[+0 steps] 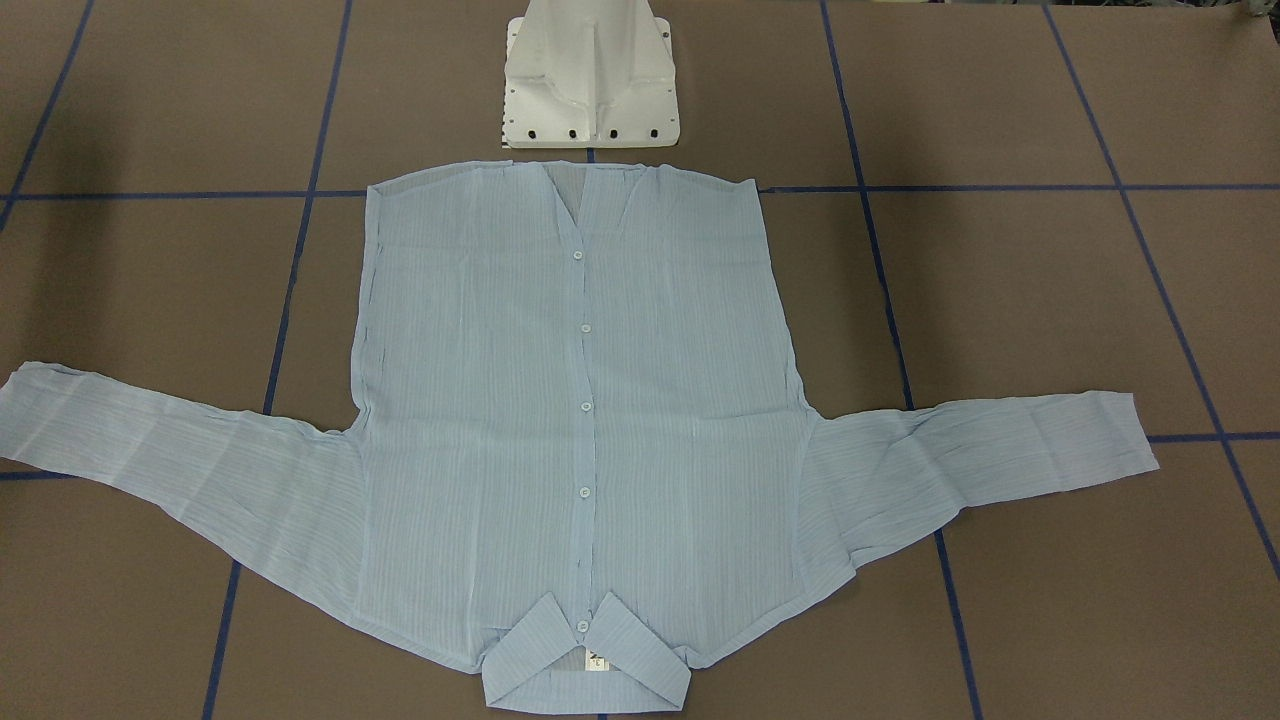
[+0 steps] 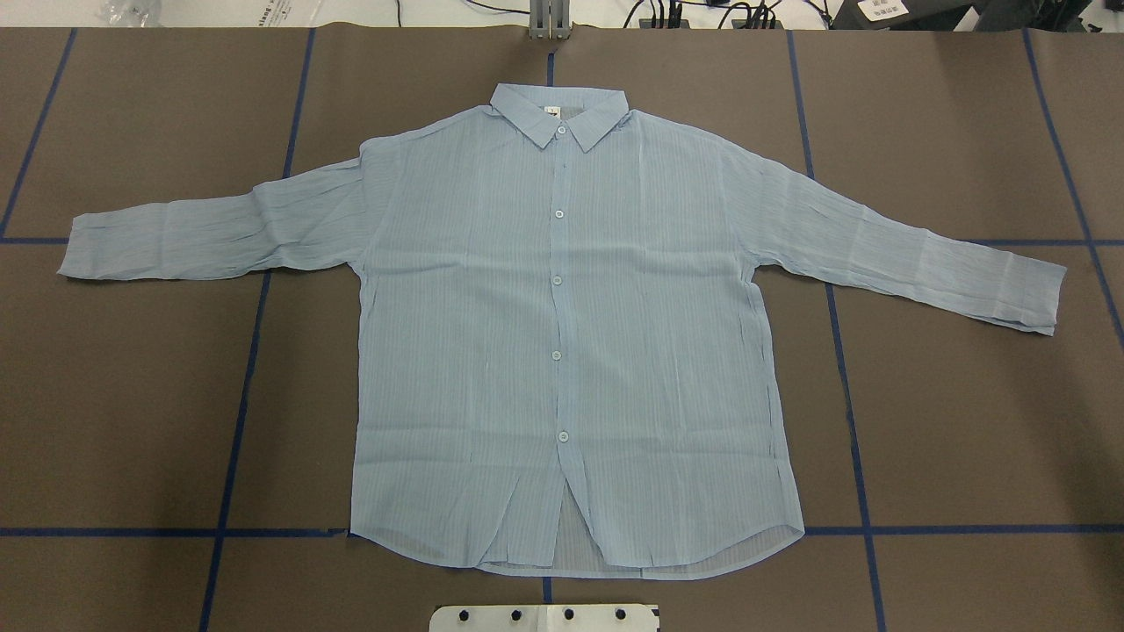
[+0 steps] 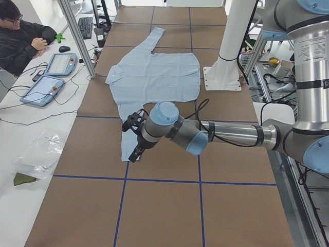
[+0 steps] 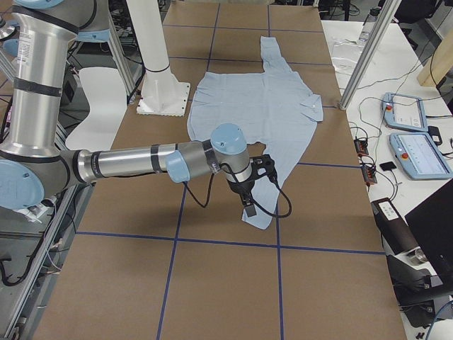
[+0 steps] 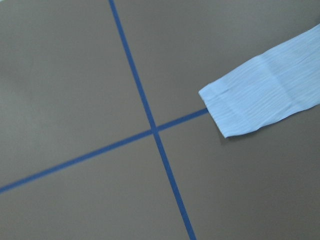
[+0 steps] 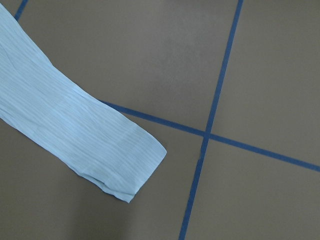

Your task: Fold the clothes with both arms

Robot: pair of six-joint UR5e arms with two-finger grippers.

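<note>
The cuff of the shirt's sleeve (image 1: pixel 7 414) (image 6: pixel 150 174) lies below my right gripper, which will go down and grab it at the sleeve's open end.
The light-blue striped shirt (image 2: pixel 562 333) lies flat and buttoned, front up, on the brown table, with its collar (image 2: pixel 562 118) on the side away from the robot and both sleeves spread outward. My left gripper (image 3: pixel 134 149) hovers over the end of the near sleeve in the exterior left view. The left wrist view shows that cuff (image 5: pixel 260 100) lying on the table. My right gripper (image 4: pixel 249 205) hangs over the other sleeve's end, and its cuff (image 6: pixel 110 155) shows in the right wrist view. I cannot tell whether either gripper is open or shut.
The white pedestal base (image 1: pixel 590 80) stands just behind the shirt's hem. Blue tape lines (image 2: pixel 255 351) grid the table. A person (image 3: pixel 23 38) sits at a side bench with teach pendants (image 3: pixel 56 64). An aluminium post (image 3: pixel 77 36) rises at the table's edge.
</note>
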